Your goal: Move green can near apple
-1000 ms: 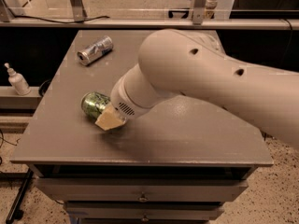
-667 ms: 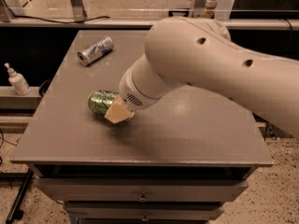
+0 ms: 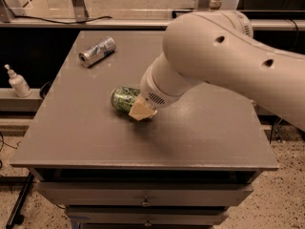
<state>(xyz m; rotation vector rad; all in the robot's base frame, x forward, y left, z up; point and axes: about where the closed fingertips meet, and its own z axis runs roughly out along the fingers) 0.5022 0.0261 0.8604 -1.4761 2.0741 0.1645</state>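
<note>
The green can is to go on the grey table. Next, my gripper lets go of it on the grey table's far half (image 3: 168,73), across from the silver-grey can.
The green can (image 3: 122,98) lies on its side a little left of the middle of the grey table (image 3: 71,137). My gripper (image 3: 141,110) is at the can's right end, under my large cream arm (image 3: 224,66). One cream fingertip (image 3: 142,111) shows in front of the can, and the gripper is shut on the can. The arm covers the back right part of the table. The apple is hidden or out of view.
A silver-grey can (image 3: 96,51) lies on its side at the table's far left. A white pump bottle (image 3: 19,82) stands on a ledge left of the table. Drawers (image 3: 143,202) sit under the table's front edge.
The gripper and the green can have moved together to the right and slightly away from the front edge. The silver-grey can has not moved.
</note>
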